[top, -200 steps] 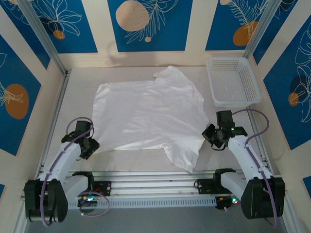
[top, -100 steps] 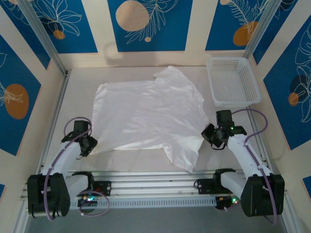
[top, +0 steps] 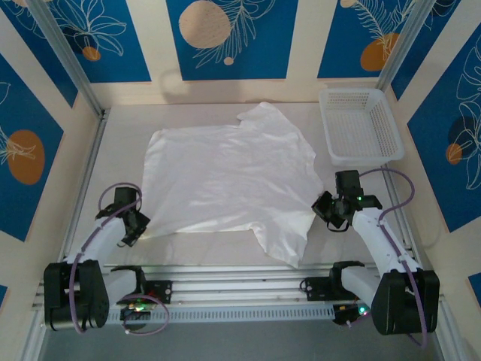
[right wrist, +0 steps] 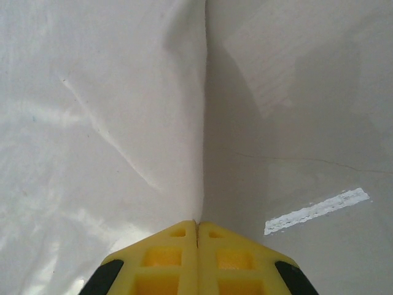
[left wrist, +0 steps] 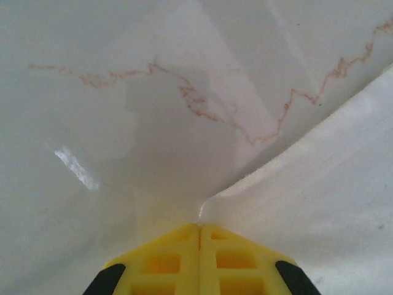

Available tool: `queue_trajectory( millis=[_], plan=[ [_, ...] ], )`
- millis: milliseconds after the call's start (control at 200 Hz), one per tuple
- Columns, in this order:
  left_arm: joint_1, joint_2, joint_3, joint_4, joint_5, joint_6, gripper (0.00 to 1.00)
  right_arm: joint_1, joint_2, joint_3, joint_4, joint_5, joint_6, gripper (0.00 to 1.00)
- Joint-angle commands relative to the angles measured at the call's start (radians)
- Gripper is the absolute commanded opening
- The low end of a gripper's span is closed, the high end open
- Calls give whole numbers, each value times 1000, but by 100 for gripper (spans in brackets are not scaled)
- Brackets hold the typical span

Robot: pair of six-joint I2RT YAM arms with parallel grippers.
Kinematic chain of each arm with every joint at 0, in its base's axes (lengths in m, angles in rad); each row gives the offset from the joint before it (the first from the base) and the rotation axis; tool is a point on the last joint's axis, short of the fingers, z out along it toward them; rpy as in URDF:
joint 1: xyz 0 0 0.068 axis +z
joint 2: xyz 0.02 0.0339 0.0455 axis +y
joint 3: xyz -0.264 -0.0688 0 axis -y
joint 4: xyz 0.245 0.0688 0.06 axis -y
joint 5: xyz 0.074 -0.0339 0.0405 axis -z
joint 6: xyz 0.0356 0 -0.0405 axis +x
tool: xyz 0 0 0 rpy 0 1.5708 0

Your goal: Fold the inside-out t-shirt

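Observation:
My left gripper is to let go of the tip of white cloth. It will put that tip on the t-shirt's side edge (top: 147, 177), straight outward from its near corner.
The inside-out t-shirt (top: 233, 177) lies spread flat and wrinkly on the pale table, with one sleeve pointing to the back and a flap hanging toward the near edge. My left gripper (top: 137, 228) sits at its near-left corner. In the left wrist view the yellow fingers (left wrist: 166, 258) are pressed together, and my left gripper (left wrist: 199, 226) is shut on the tip of the white cloth (left wrist: 307, 196). My right gripper (top: 322, 209) is at the shirt's right edge. There my right gripper (right wrist: 197, 224) is shut on the cloth's edge (right wrist: 123, 123).
A white lattice basket (top: 328, 128) stands at the back right, just beyond the right arm. Metal frame posts and blue patterned walls ring the table (top: 120, 150). A white tape mark (right wrist: 316, 211) lies on the surface to the right of the right gripper.
My left gripper's jaws have closed on the shirt's near-left corner, and the left arm has settled slightly lower and leftward. The right arm and the shirt have stayed put.

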Motion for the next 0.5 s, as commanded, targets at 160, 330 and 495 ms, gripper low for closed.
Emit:
queue_trajectory(
  millis=[160,330,495],
  plan=[
    [14,-170,86,-248,-142,-5,0,-50,-119,-24,-108,66,28,0],
    [15,-265,38,-277,-112,8,0,-67,-198,-87,-139,32,32,0],
    [14,-291,46,-295,-61,22,0,-53,-215,-66,-171,36,53,0]
  ],
)
